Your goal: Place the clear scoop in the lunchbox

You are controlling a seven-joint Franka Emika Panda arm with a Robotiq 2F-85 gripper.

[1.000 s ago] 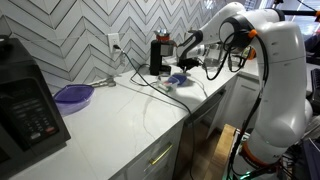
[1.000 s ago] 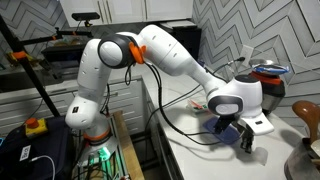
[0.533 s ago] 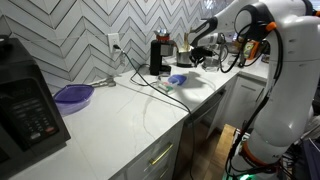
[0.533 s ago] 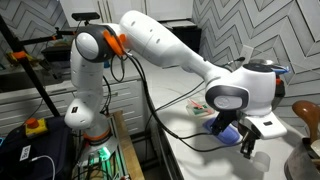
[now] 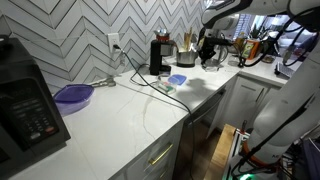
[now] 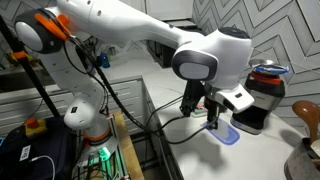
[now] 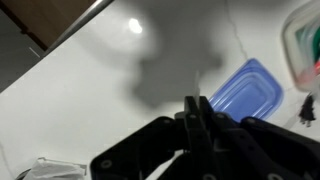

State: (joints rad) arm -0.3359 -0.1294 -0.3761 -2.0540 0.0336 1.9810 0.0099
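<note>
Next, my gripper lets go of the clear scoop in the open lunchbox with green and red things (image 5: 164, 87) (image 7: 307, 46), beside the blue tray.
The blue translucent tray (image 5: 177, 79) sits on the white counter near the black coffee maker, well back from the front edge. It also shows in the other exterior view (image 6: 228, 133) and the wrist view (image 7: 245, 90), and I see nothing inside it. My gripper (image 5: 208, 52) hangs well above and beside the blue tray, as both exterior views show (image 6: 212, 110). Its fingers (image 7: 197, 104) are pressed together with a thin, pale piece between them. A pale, clear scoop-like thing (image 5: 104, 82) is held in the gripper, far from the purple dish.
A shallow purple dish (image 5: 73, 95) lies at mid-counter. A black coffee maker (image 5: 160, 55) with cables stands by the wall behind the blue tray. A black microwave (image 5: 25, 105) stands at the near end. A black appliance with a red-rimmed pot (image 6: 262, 90) stands beside the blue tray.
My gripper has risen from low over the blue tray to well above the counter and swung aside. The blue tray has stayed put.
</note>
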